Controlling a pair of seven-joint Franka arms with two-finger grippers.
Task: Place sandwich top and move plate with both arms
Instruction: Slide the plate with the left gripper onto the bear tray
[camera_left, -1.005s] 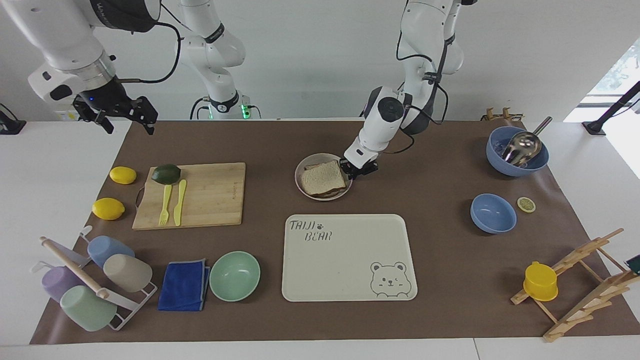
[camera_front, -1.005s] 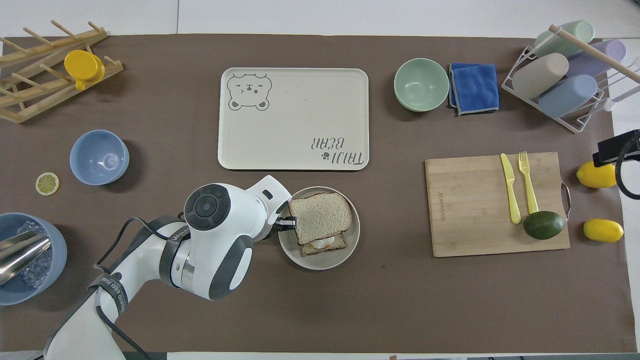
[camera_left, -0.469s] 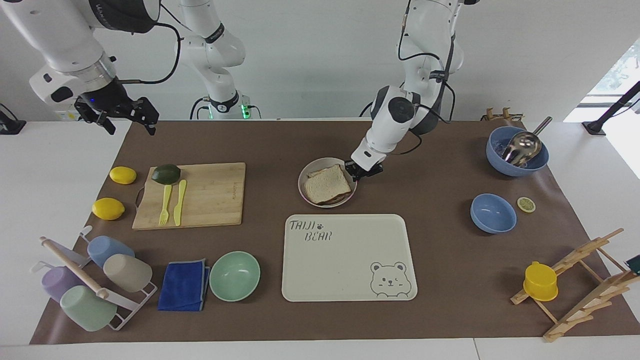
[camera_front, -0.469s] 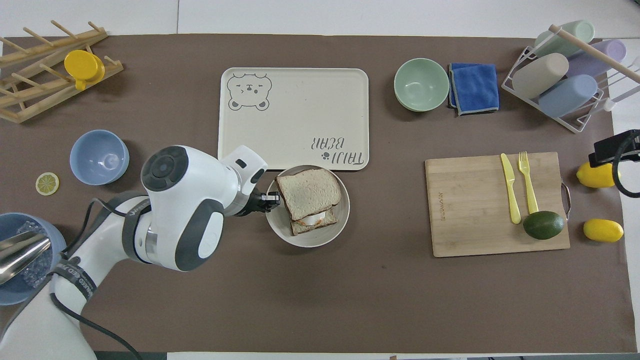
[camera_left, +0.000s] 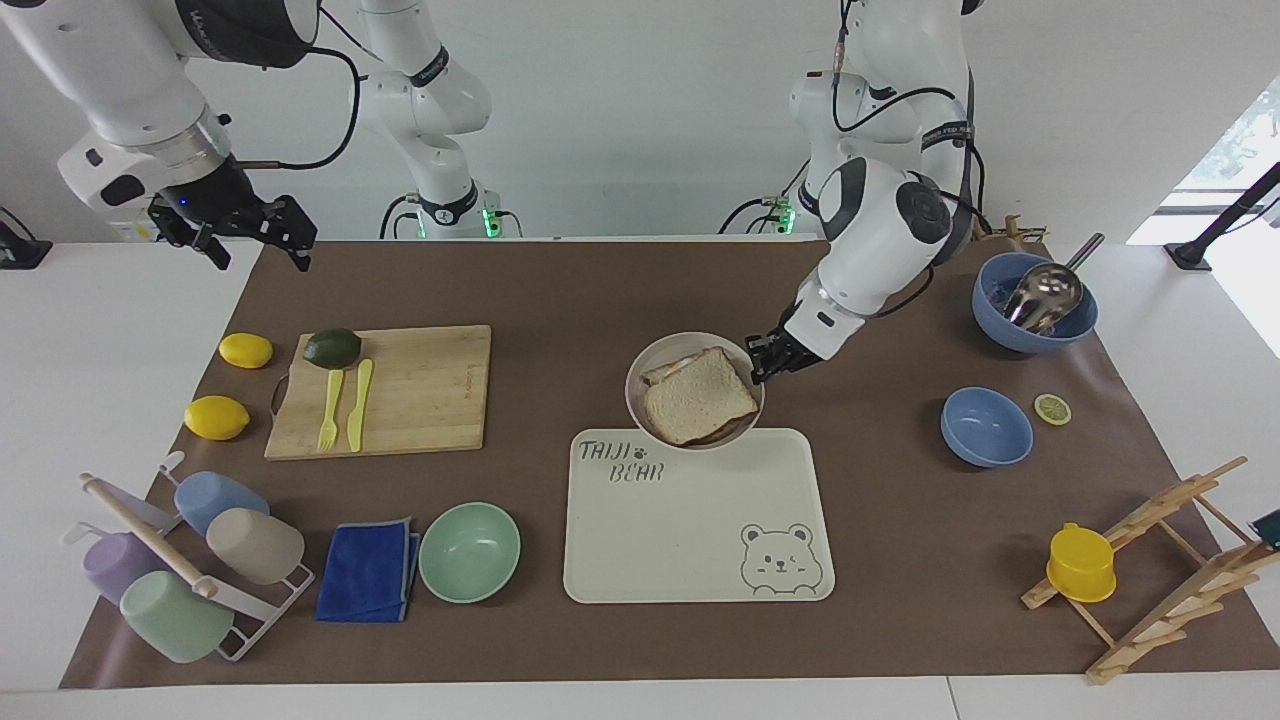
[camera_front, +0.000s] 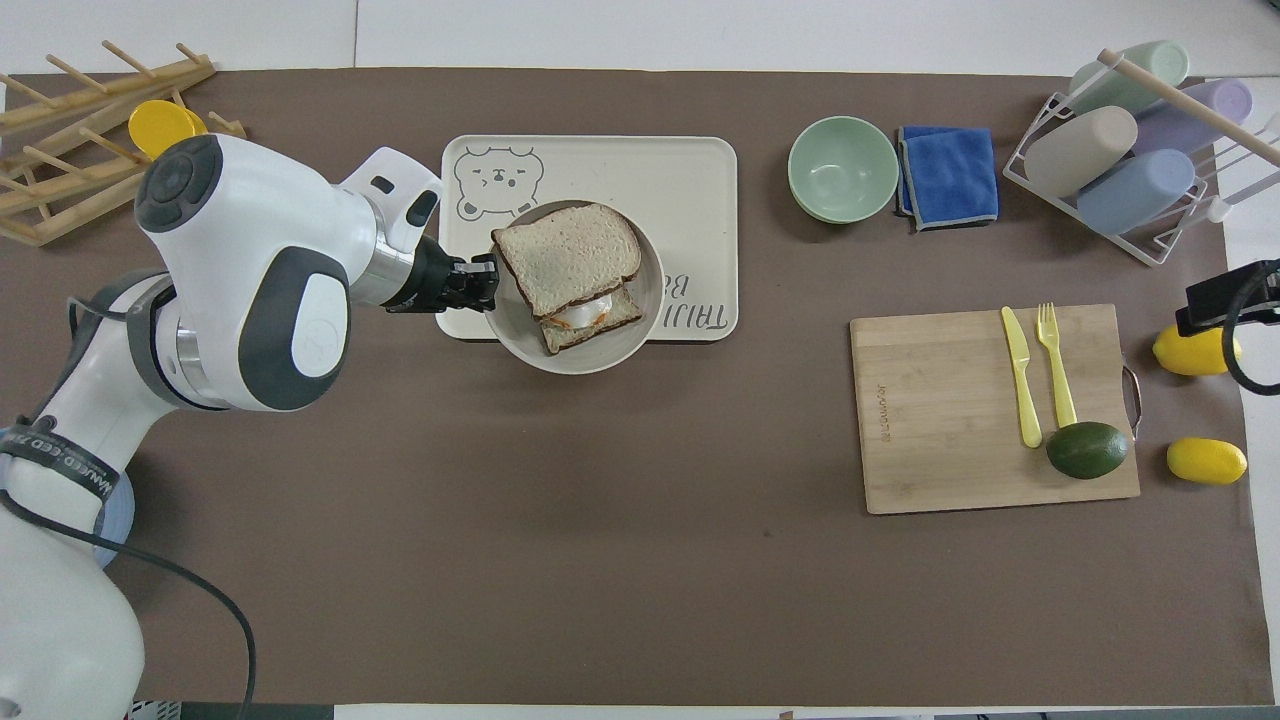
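Note:
My left gripper needs to release the plate in the middle of the bear-printed tray (camera_front: 585, 229).
The plate (camera_left: 638, 388) is held in the air by its rim in my left gripper (camera_left: 762, 358), which is shut on it. The plate hangs over the edge of the bear-printed tray (camera_left: 700, 530) nearest the robots. The sandwich top (camera_left: 700, 397) lies on the egg toast (camera_front: 590, 315) in the plate, slightly askew. In the overhead view the left gripper (camera_front: 485, 285) grips the plate (camera_front: 520, 345) at its rim toward the left arm's end, with the sandwich top (camera_front: 565, 258) over the tray (camera_front: 690, 180). My right gripper (camera_left: 255, 240) waits open, raised over the table edge at the right arm's end.
A cutting board (camera_left: 385, 390) holds an avocado (camera_left: 332, 347), a fork and a knife; two lemons (camera_left: 245, 350) lie beside it. A mint-green bowl (camera_left: 469, 551), a blue cloth and a cup rack (camera_left: 190, 565) stand farther out. Two blue bowls (camera_left: 986, 426) and a wooden rack (camera_left: 1160, 560) stand at the left arm's end.
My left gripper has lifted the plate with the sandwich off the table and carried it away from the robots to over the tray's edge. The right arm has not moved.

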